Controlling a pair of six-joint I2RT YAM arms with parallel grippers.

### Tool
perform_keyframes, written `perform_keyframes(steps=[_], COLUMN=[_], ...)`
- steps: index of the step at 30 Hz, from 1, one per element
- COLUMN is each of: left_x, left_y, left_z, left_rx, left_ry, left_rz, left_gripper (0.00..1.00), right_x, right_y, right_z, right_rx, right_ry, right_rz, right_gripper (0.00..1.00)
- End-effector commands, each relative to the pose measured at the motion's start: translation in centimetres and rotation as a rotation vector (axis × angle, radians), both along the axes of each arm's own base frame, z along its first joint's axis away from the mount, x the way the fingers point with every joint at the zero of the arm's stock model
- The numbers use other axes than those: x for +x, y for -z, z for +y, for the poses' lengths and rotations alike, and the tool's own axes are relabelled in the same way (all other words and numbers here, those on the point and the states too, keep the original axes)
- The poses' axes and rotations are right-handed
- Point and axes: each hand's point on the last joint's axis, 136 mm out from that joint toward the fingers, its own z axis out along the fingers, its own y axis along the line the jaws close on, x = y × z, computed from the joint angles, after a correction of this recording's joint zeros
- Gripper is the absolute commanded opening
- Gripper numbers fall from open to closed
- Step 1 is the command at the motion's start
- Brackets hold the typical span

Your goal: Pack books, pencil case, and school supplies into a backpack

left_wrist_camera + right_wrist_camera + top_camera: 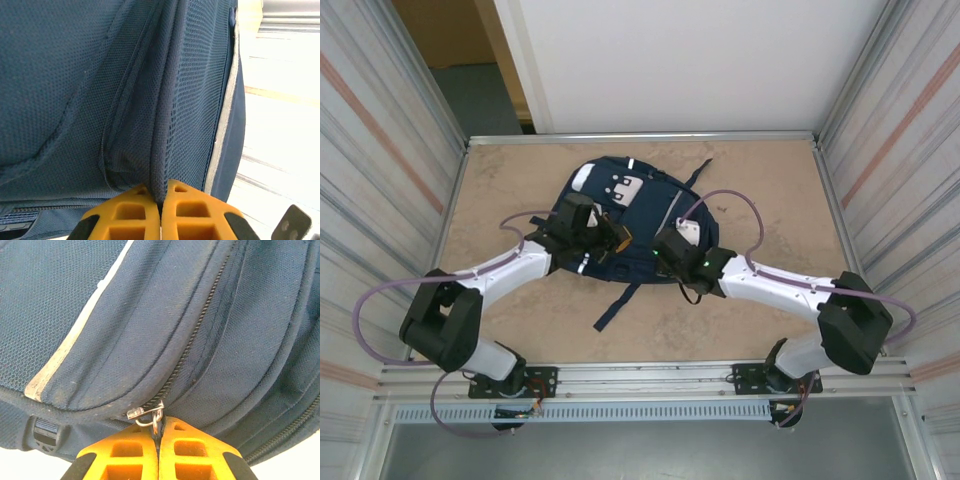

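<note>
The backpack's zipper slants away from my right gripper, and my left gripper already holds the fabric fold beside the backpack's mesh (202, 152), so next my left gripper should help turn the backpack a little and then let go of it.
The navy backpack (620, 215) lies flat in the middle of the table, white patches toward the far side and straps trailing to the near side. My left gripper (617, 240) sits on its left part, and in the left wrist view the yellow fingers (135, 215) are shut on a raised fold of the backpack's mesh fabric (162, 150). My right gripper (665, 243) is at the backpack's right side. Its yellow fingers (190, 452) are shut on the metal zipper pull (152, 417) at the end of a closed zipper (195, 335). Books, pencil case and school supplies are out of view.
Metal rails and ribbed walls (380, 180) fence the table on the left, right and far sides. A dark strap (617, 305) of the backpack lies on the tan tabletop (770, 200) toward the arm bases.
</note>
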Motion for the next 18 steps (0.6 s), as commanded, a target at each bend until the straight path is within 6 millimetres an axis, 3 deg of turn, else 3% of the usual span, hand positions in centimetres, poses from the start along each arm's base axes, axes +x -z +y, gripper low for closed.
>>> perform_keyframes(steps=[1,5,8,14,18], left_x=[3.0,2.9,2.7,2.3,2.8], left_y=[-0.5,-0.2,-0.1,0.4,0.8], left_z=[3.1,3.4,3.2,3.8,5.4], left_rx=[0.055,0.081,0.067,0.090,0.109], left_ry=[-0.075,-0.066,-0.056,-0.043,-0.038], left_rz=[-0.073,-0.072,-0.065,-0.065,-0.058], left_gripper=[0.03,0.03,0.03,0.03,0.04], right_x=[-0.6,-0.8,-1.1,0.3,1.0], right_y=[1.6,-0.2,-1.9,-1.4,-0.7], right_z=[-4.7,-0.2,1.7,-0.2,-1.9], right_rx=[-0.121,0.035,0.072,0.043,0.000], right_ry=[-0.027,-0.296,-0.412,-0.378,-0.373], right_rz=[0.056,0.050,0.033,0.030,0.021], right_gripper=[0.00,0.00,0.00,0.00,0.00])
